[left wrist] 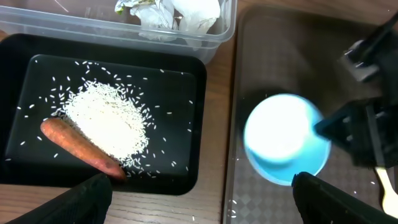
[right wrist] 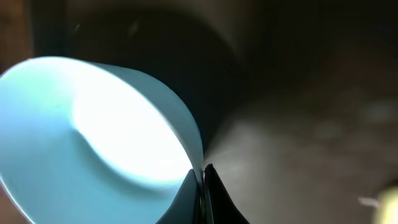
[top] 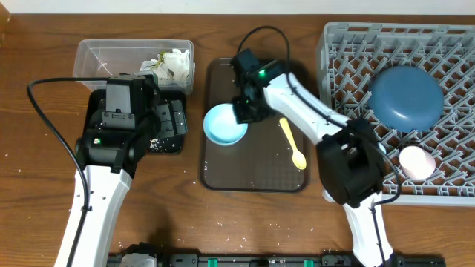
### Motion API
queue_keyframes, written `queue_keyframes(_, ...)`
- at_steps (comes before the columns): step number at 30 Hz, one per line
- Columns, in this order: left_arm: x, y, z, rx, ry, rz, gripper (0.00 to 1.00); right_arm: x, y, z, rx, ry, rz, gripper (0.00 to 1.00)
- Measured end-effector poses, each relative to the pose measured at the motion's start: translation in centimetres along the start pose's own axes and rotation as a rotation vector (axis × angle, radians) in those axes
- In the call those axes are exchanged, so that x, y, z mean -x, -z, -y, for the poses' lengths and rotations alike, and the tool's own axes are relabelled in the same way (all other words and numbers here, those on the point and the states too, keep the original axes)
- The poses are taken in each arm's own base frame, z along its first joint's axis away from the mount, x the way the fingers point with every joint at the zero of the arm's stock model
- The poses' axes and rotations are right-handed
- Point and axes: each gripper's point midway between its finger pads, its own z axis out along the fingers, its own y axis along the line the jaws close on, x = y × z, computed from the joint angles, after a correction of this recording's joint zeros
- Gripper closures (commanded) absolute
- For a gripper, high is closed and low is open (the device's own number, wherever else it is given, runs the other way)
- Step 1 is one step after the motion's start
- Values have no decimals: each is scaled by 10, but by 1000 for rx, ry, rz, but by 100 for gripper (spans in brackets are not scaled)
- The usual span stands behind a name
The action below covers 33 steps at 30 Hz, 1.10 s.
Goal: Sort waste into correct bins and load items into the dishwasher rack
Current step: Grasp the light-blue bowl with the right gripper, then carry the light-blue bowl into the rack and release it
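Observation:
My right gripper is going to let go of the bowl in the dishwasher rack (top: 345,71), in the spot between the dark blue plate and the side of the tray.
A bowl (top: 225,124) with a pale blue inside sits at the left of the brown serving tray (top: 256,178). My right gripper (top: 243,113) is shut on the bowl's right rim (right wrist: 198,155), one finger inside and one outside. A yellow spoon (top: 292,143) lies on that tray to the right. My left gripper (left wrist: 205,208) hangs open over the near edge of the black tray (left wrist: 186,93), holding nothing. White rice (left wrist: 109,118) and an orange-brown food piece (left wrist: 78,146) lie in the black tray. Crumpled paper (top: 171,63) lies in the right part of the clear tub (top: 96,55).
The grey dishwasher rack (top: 349,52) at the right holds a dark blue plate (top: 407,96) and a pink cup (top: 417,162). Rice grains are scattered on the wooden table near the front. The right arm reaches across the rack's left edge.

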Motion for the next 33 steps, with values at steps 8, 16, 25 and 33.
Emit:
queue_keyframes(8, 0, 0, 0, 1, 0, -1, 5, 59, 167, 108, -229, -173, 428, 99)
queue_keyframes(16, 0, 0, 0, 1, 0, -1, 5, 36, 341, 206, -697, -408, 816, 99)
queue_keyframes(25, 0, 0, 0, 1, 0, -1, 5, 26, 336, 259, -1093, -452, 729, 99)
queue_keyframes(33, 0, 0, 0, 0, 0, -1, 5, 49, 341, 270, -1372, -399, 729, 99)
